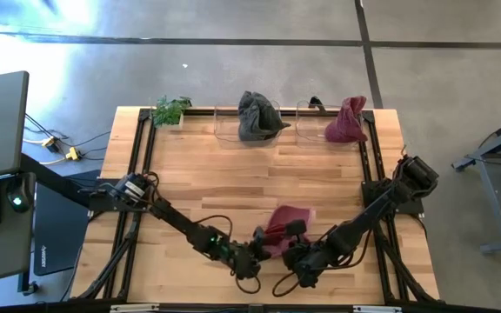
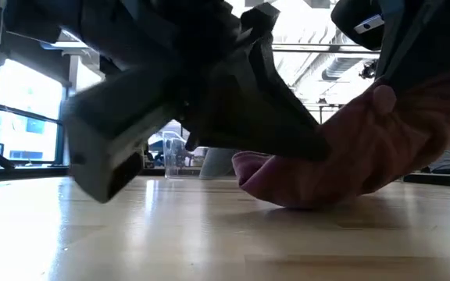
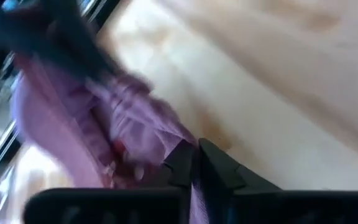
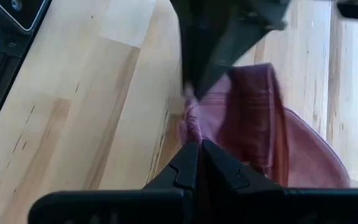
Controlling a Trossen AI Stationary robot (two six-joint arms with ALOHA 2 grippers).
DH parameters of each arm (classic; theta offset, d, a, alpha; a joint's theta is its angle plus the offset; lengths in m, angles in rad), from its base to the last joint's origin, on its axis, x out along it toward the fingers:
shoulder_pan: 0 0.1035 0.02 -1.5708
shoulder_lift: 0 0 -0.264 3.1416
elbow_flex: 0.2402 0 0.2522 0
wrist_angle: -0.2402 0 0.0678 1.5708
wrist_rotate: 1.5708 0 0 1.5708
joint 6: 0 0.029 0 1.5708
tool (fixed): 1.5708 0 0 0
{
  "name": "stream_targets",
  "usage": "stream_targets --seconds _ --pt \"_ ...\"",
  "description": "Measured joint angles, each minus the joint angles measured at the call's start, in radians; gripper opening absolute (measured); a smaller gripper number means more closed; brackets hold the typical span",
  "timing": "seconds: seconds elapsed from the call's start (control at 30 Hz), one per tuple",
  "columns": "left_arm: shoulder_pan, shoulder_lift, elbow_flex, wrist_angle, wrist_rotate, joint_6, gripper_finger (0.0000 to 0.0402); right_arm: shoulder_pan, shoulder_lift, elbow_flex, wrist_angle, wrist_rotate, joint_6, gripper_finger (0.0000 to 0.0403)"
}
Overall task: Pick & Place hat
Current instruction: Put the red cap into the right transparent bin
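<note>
My right gripper will open, since it pinches only a thin fold of the hat, and grab a fuller bunch beside the crown's button (image 2: 383,98) before it carries the hat.
A maroon hat (image 1: 289,217) lies near the middle of the table's near edge. In the low view the hat (image 2: 350,148) is partly raised, with its lower part (image 2: 287,193) on the wood. My left gripper (image 1: 259,243) comes at its left side and is shut on the cloth. My right gripper (image 1: 296,236) comes from the right and is shut on the hat's near edge. In the right wrist view both grippers meet along one bunched edge (image 4: 191,121). My left gripper (image 3: 195,163) pinches the hat's bunched cloth (image 3: 166,140) between its two shut fingers, coming low from the table's left; how many layers cannot be told. The hat's lower part lies on the table. My right gripper (image 4: 199,159) pinches the hat's gathered edge (image 4: 192,134) between its shut fingers, slanting in from the table's right. The rest of the hat (image 4: 291,143) spreads away from the fingers and rests on the wood.
At the far edge stand two clear containers, one holding a grey hat (image 1: 257,116) and one a maroon hat (image 1: 346,122). A small green plant (image 1: 170,110) sits at the far left corner. Bare wood (image 1: 233,174) lies between the far edge and the grippers.
</note>
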Motion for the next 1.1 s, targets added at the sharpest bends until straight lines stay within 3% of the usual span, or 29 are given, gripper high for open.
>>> stream_targets --seconds 0.2,0.33,0.5,0.67,0.83,0.97,1.1 --pt "0.001 0.0 0.055 -0.094 0.154 0.068 0.0016 0.0 0.0 0.0 0.006 -0.021 -0.049 0.0007" --pt "0.0 0.0 0.11 -0.238 0.139 0.066 0.0003 0.0 0.0 0.0 0.001 -0.064 -0.104 0.0025" --pt "-0.001 0.0 0.156 -0.329 0.043 0.017 0.0003 -0.01 -0.03 0.0 -0.005 -0.137 -0.151 0.0108" --pt "0.008 0.0 0.159 -0.341 -0.028 -0.016 0.0001 -0.009 -0.077 0.002 0.014 -0.207 -0.062 0.0204" --pt "0.029 0.0 0.159 -0.338 -0.031 -0.082 0.0001 0.062 -0.012 0.002 0.04 -0.075 0.053 0.0255" --pt "0.033 0.0 0.159 -0.332 -0.029 -0.088 0.0001 0.106 0.055 0.002 0.047 0.084 0.16 0.0254" --pt "0.032 0.0 0.159 -0.332 -0.029 -0.098 0.0001 0.13 0.119 0.002 0.047 0.155 0.187 0.0238"
